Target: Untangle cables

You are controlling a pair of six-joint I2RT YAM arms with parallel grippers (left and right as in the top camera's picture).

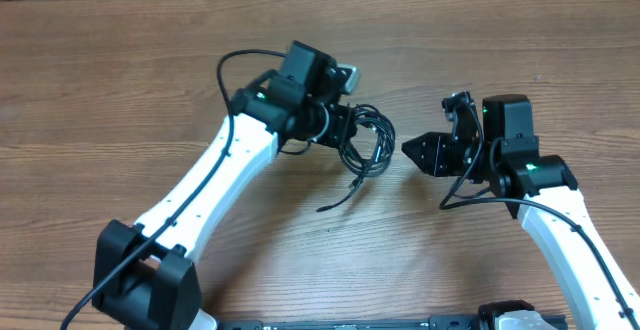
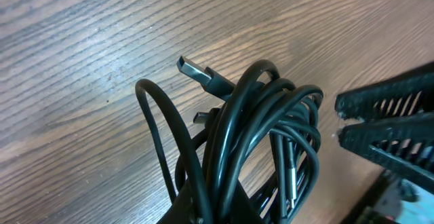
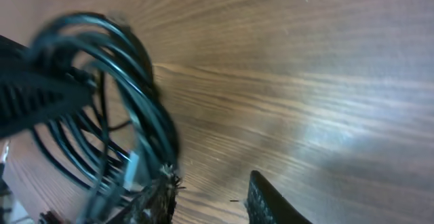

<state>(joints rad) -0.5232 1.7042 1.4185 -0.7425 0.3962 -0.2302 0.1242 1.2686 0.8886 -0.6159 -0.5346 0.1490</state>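
Observation:
The loops of the cables lie outside my right gripper's open fingers. Next, my right gripper moves in and closes around the bundle's outer side (image 1: 387, 154) while my left gripper holds.
The cables (image 1: 368, 140) are a bundle of thin black loops held just above the wooden table. My left gripper (image 1: 350, 130) is shut on the bundle's left side. In the left wrist view the cables (image 2: 251, 136) rise out of the shut left gripper (image 2: 217, 214), with a dark plug end (image 2: 193, 68) sticking up. My right gripper (image 1: 408, 150) hovers just right of the bundle. In the right wrist view that gripper (image 3: 210, 200) is open with only bare wood between its fingers, and the blurred cables (image 3: 115, 95) lie beside its left finger (image 3: 159, 197).
One loose cable end (image 1: 338, 202) trails toward the table's front. The right gripper's ribbed fingers (image 2: 386, 125) fill the right of the left wrist view. The wooden table (image 1: 120, 80) stretches away on all sides.

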